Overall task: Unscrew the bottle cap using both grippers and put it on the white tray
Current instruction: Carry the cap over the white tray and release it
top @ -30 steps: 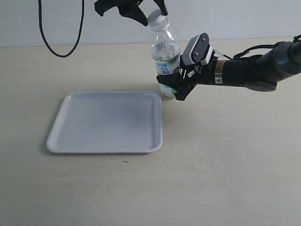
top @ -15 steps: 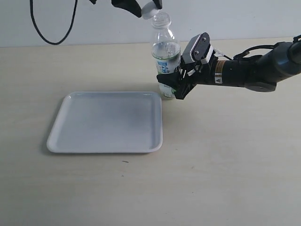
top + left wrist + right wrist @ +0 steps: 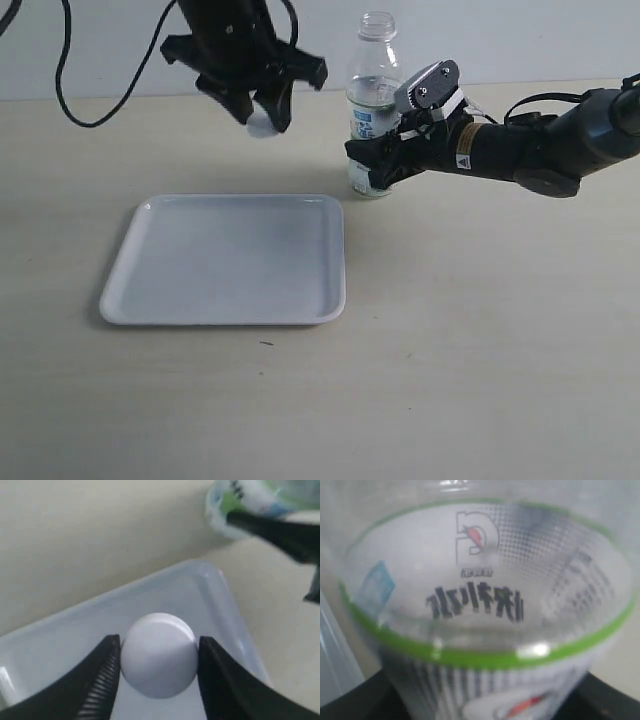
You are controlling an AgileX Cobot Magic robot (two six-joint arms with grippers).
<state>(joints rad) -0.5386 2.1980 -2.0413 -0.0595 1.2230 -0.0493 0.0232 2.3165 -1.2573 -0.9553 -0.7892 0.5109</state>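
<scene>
Next, my left gripper lets go of the white bottle cap on the white tray's bottom, midway across, nearer its far edge (image 3: 243, 237).
The white bottle cap (image 3: 262, 124) (image 3: 159, 654) is pinched between the black jaws of my left gripper (image 3: 264, 117) (image 3: 159, 660), held in the air above the far edge of the white tray (image 3: 200, 300) (image 3: 220, 595). The clear bottle (image 3: 372, 110) (image 3: 485, 605) stands upright and uncapped just past the tray's far right corner. My right gripper (image 3: 372, 166) is shut on the bottle's labelled lower body, reaching in from the right. In the right wrist view the bottle fills the picture and only dark bits of the fingers show at its sides.
A black cable (image 3: 70, 90) hangs in the air from the left arm at the back left. The pale wooden table (image 3: 450, 350) stretches in front of and to the right of the tray. The right arm (image 3: 540, 150) lies low across the back right.
My left gripper lifted the cap off the bottle's neck, then swung left and down toward the tray. The bottle and right gripper shifted slightly right and the bottle now stands straighter.
</scene>
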